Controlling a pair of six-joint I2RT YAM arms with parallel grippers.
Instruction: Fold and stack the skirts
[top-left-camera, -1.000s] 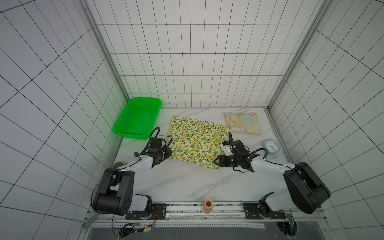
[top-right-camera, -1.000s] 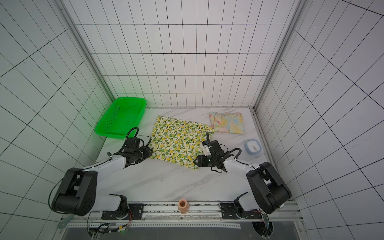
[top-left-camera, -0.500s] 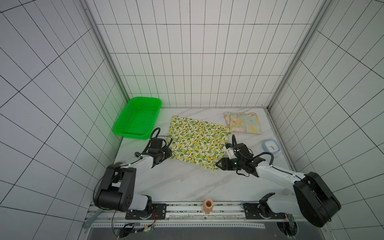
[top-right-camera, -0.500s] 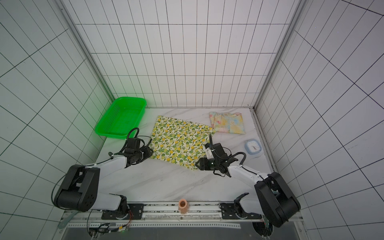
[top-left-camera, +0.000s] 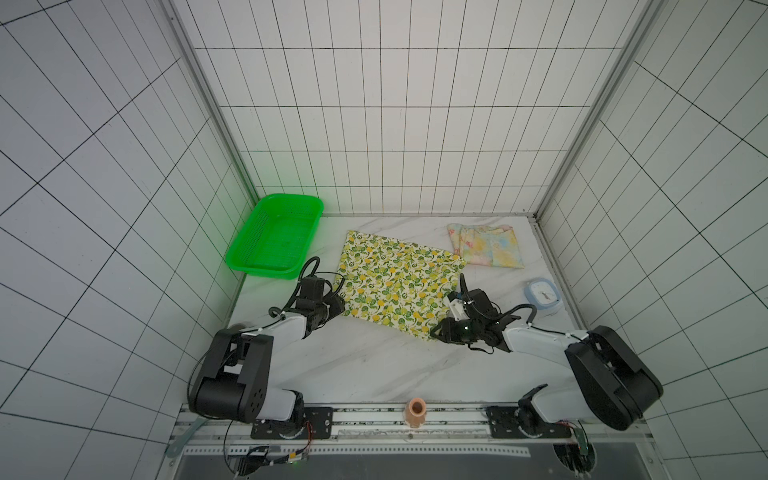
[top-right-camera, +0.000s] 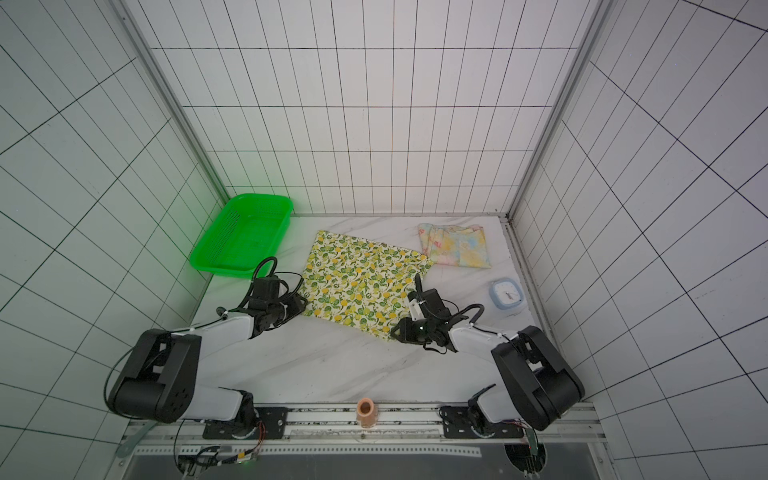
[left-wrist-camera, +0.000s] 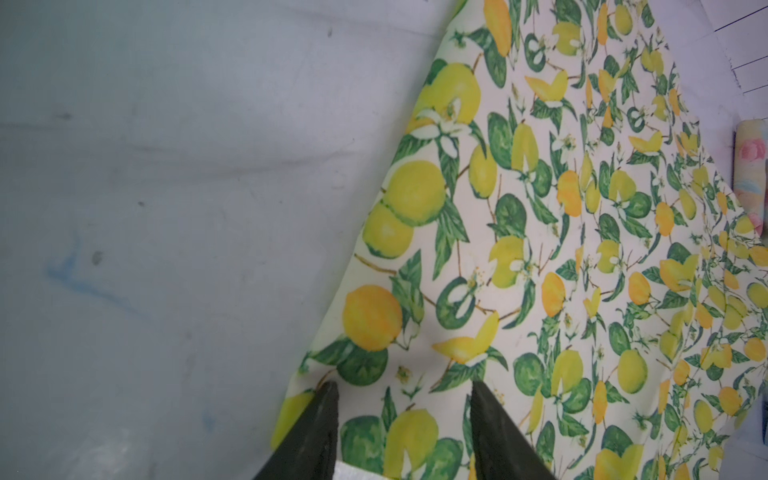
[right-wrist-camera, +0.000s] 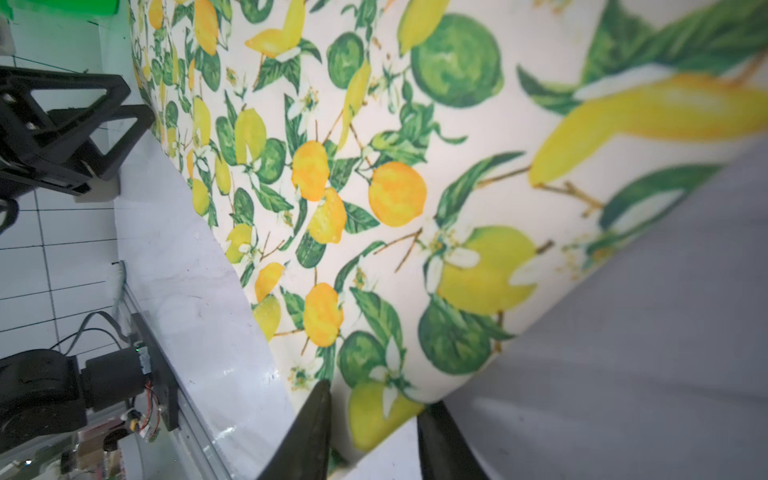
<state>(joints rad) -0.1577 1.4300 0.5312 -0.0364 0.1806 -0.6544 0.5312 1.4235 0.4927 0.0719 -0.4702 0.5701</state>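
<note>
The lemon skirt's near edge slants to the front rail. I should pull the skirt straighter, then open my right gripper and take its near corner (top-left-camera: 427, 335).
The lemon-print skirt (top-left-camera: 399, 286) (top-right-camera: 361, 282) lies spread flat on the marble table in both top views. The pastel floral skirt (top-left-camera: 486, 245) (top-right-camera: 455, 245) rests folded at the back right. My left gripper (top-left-camera: 338, 309) (left-wrist-camera: 403, 395) is open and low over the lemon skirt's near-left corner, both fingers above the cloth. My right gripper (top-left-camera: 434, 332) (right-wrist-camera: 374, 411) is closing on the near-right corner of the lemon skirt (right-wrist-camera: 382, 407), which curls up between the jaws.
A green plastic basket (top-left-camera: 274, 245) stands at the back left, close behind my left arm. A small light-blue clock (top-left-camera: 542, 295) sits by the right wall. A beige cylinder (top-left-camera: 416, 411) stands on the front rail. Bare marble lies along the front.
My right gripper has narrowed its jaws onto the lemon skirt's near-right corner after shifting slightly toward the front. The left gripper has stayed open at the near-left corner.
</note>
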